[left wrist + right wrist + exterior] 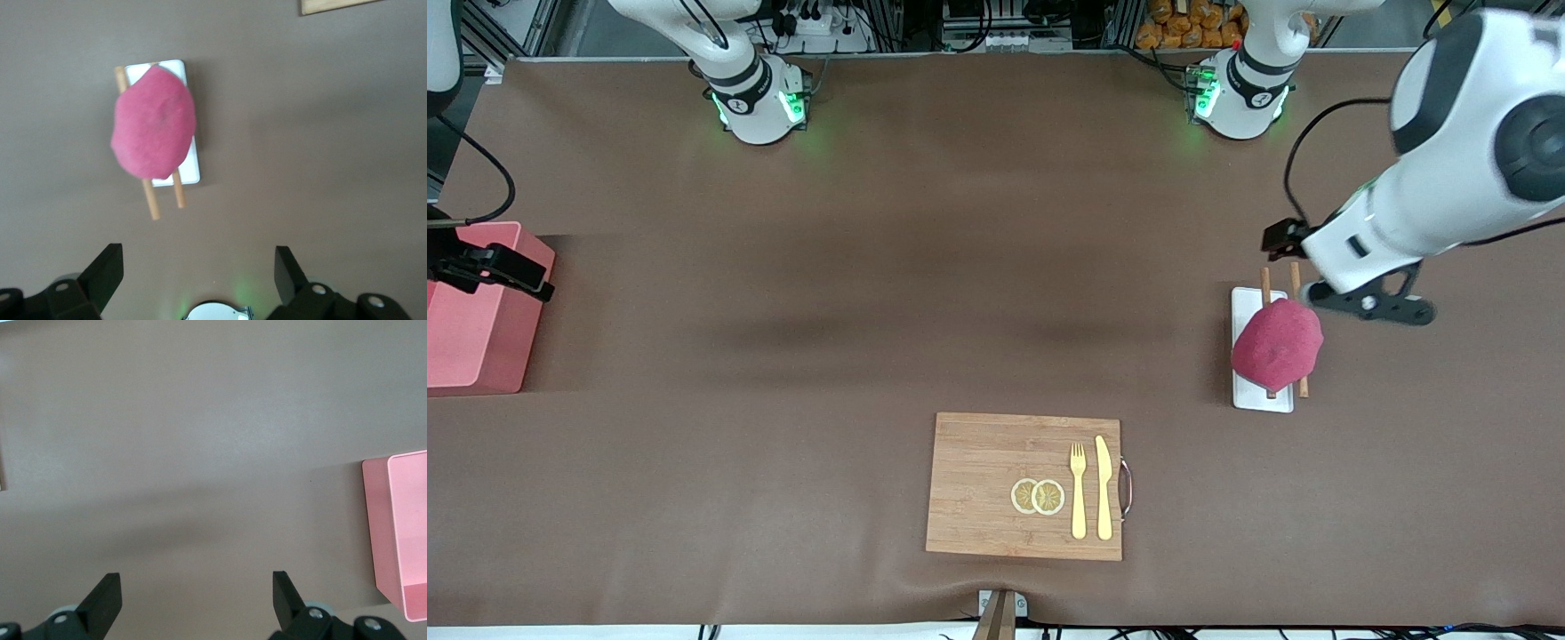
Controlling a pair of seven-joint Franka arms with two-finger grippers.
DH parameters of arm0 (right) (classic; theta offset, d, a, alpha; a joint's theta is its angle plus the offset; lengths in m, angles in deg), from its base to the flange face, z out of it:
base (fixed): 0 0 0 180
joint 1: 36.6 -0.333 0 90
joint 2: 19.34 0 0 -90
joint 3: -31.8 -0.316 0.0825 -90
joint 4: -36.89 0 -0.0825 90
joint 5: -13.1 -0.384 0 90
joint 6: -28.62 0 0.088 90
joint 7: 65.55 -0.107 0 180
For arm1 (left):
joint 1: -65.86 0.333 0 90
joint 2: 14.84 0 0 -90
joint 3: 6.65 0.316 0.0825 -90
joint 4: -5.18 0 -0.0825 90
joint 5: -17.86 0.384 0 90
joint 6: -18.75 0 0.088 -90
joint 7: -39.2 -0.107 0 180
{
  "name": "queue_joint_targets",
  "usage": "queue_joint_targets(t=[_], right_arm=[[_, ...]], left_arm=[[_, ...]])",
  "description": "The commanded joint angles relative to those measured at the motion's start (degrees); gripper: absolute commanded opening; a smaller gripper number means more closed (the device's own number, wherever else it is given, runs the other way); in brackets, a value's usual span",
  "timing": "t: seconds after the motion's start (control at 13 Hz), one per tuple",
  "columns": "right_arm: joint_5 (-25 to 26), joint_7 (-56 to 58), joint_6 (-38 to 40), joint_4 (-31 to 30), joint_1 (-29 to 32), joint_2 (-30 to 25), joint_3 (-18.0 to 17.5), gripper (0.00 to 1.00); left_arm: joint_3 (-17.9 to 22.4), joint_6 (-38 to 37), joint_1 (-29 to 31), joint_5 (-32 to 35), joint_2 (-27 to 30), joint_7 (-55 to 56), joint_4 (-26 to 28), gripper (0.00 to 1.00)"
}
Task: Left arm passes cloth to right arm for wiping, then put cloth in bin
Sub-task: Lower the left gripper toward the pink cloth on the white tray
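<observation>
I should close my left gripper on the raspberry-red cloth at its end (1282,380) (146,79) nearest the cutting board, by the ends of the brown chopsticks.
The raspberry-red cloth (1277,345) lies in a lump on a white tray (1261,396) across two brown chopsticks (1303,384), toward the left arm's end of the table. It also shows in the left wrist view (153,122). My left gripper (1369,305) hangs open and empty over bare table beside the tray, apart from the cloth; its fingers (107,267) stand wide. The salmon-pink bin (471,329) stands at the right arm's end. My right gripper (498,267) hovers open and empty by the bin's rim (397,533).
A wooden cutting board (996,484) lies near the front camera at mid-table, with a yellow fork (1078,489), a knife (1104,487) and two lemon slices (1038,496). Brown table cover spreads between board, tray and bin.
</observation>
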Motion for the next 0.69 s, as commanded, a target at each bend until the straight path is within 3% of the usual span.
queue_joint_targets(t=[0.0,0.62], right_arm=[[-0.80,-0.96,0.47,0.03,-0.09,-0.23,0.01,1.00],[-0.80,-0.96,0.56,0.11,0.08,-0.23,0.01,1.00]], left_arm=[[-1.02,3.67,0.08,0.18,-3.82,-2.40,-1.14,1.00],[-0.76,14.83,-0.18,0.54,-15.34,-28.05,-2.02,1.00]])
